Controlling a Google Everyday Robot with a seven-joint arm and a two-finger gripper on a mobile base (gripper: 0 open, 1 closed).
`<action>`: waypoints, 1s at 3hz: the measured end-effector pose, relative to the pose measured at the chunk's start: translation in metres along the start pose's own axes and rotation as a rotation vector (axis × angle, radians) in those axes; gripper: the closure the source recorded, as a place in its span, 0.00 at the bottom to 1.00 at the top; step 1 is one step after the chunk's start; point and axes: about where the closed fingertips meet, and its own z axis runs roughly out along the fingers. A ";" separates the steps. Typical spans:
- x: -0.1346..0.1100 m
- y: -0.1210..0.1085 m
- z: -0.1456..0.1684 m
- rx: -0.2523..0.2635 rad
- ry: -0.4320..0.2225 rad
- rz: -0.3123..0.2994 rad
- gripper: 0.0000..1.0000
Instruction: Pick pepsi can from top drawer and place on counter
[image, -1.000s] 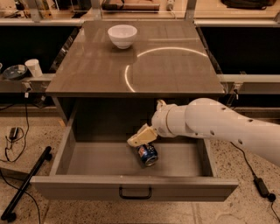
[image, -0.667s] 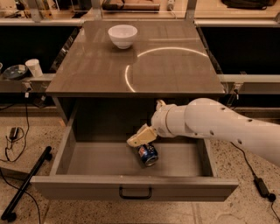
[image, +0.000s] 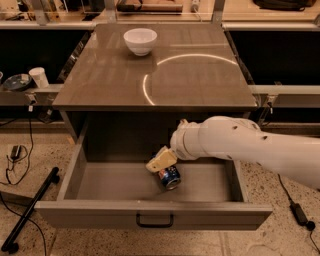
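The pepsi can is in the open top drawer. My gripper should close around the body of the pepsi can (image: 169, 176) next.
The pepsi can (image: 170, 178), blue with a silver end, lies on its side on the floor of the open top drawer (image: 100, 182), right of its middle. My gripper (image: 161, 161), cream-coloured at the end of the white arm (image: 235, 142), reaches down into the drawer from the right. It sits just above and left of the can, touching or nearly touching its upper side. The glossy grey-brown counter (image: 200, 80) spreads above the drawer.
A white bowl (image: 140, 40) stands at the counter's back left. A pale ledge on the left holds a white cup (image: 38, 77) and a dark dish (image: 17, 81). A black pole (image: 30, 210) and cables lie on the speckled floor at left; a cable with a plug (image: 298, 212) lies at right.
My gripper has dipped slightly lower toward the can. The can stays where it was.
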 end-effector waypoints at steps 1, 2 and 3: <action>0.004 0.003 0.002 -0.007 -0.002 0.011 0.00; 0.014 0.008 0.006 -0.018 -0.001 0.037 0.00; 0.031 0.017 0.010 -0.034 0.000 0.084 0.00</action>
